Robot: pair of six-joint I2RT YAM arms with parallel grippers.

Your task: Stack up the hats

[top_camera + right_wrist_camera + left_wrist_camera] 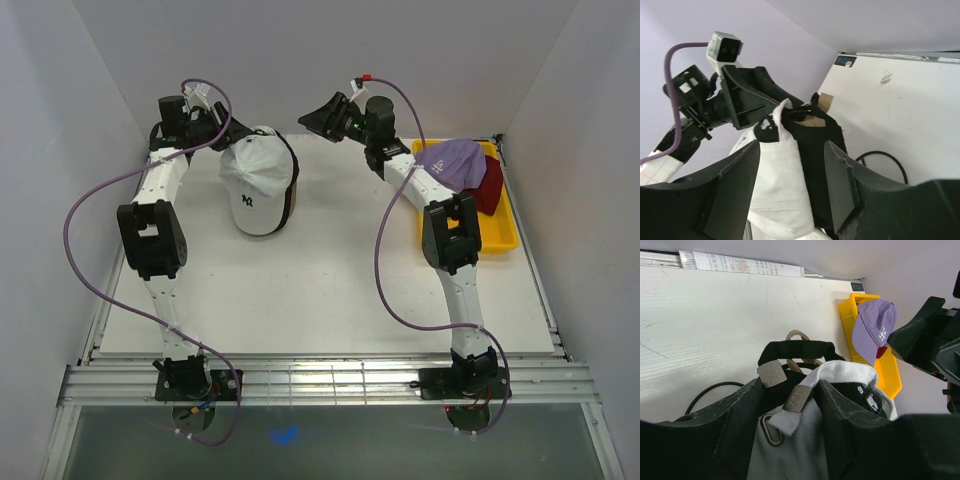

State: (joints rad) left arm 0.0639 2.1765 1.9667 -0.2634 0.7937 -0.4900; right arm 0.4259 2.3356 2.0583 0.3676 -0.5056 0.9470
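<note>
The white hat is crooked and leaves the side of the black hat showing, so my right gripper will pinch the white hat's back edge [279, 139] and straighten it.
A white hat [256, 182] with a dark logo tops a stack at the back left of the table; a black hat [292, 190] and a tan hat [291, 208] show at the stack's right edge. My left gripper [230, 137] stands open at the back of the stack, its fingers on either side of the white hat's [790, 450] rear and loose strap. Behind it are the black hat's strap [800, 347] and the tan hat's strap [797, 333]. My right gripper [317, 118] is open and empty, apart to the stack's right. Beyond the right gripper [792, 150], the white hat [777, 185] and black hat [817, 150] show.
A yellow bin [500, 240] at the back right holds a lavender hat [452, 162] lying over a dark red hat [489, 186]. The lavender hat [872, 327] and bin [890, 377] also show in the left wrist view. A black cable [710, 390] lies on the table beside the stack.
</note>
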